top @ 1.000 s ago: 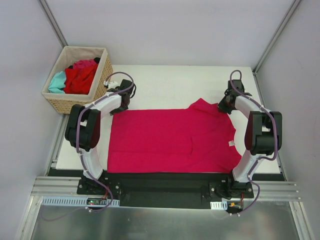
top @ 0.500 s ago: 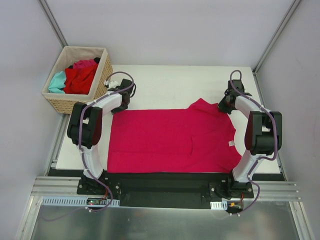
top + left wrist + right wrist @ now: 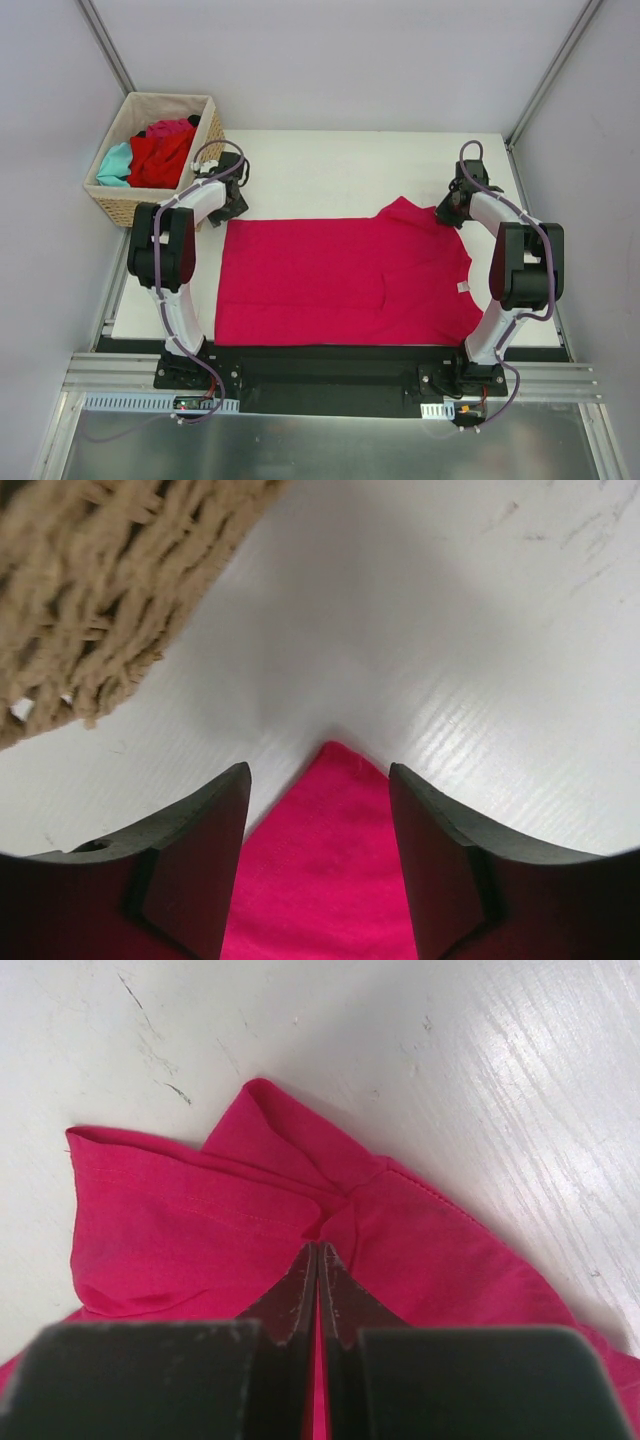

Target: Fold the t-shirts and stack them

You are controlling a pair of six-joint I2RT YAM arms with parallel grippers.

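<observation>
My right gripper already holds the far edge of the t-shirt, so next my left gripper pinches the t-shirt's corner (image 3: pixel 338 767) by the basket before both fold that edge of the t-shirt back toward my base.
A magenta-pink t-shirt (image 3: pixel 340 280) lies spread flat on the white table. My left gripper (image 3: pixel 229 210) is open over its far left corner. In the left wrist view that corner (image 3: pixel 330 870) lies flat on the table between the two dark fingers (image 3: pixel 200 850) of this gripper (image 3: pixel 318 820), untouched. My right gripper (image 3: pixel 446 214) is at the shirt's far right corner. In the right wrist view it (image 3: pixel 318 1252) is shut on a bunched fold of the magenta cloth (image 3: pixel 180 1230). Red (image 3: pixel 160 158), teal (image 3: pixel 115 163) and pink (image 3: pixel 168 128) t-shirts lie in the basket.
The tan wicker basket (image 3: pixel 130 207) stands at the table's far left corner, close to my left gripper; its woven wall (image 3: pixel 100 590) fills the upper left of the left wrist view. Bare white table (image 3: pixel 340 165) lies beyond the shirt. Grey walls enclose the table.
My left arm has swung a little left toward the basket. The shirt and my right arm have not moved.
</observation>
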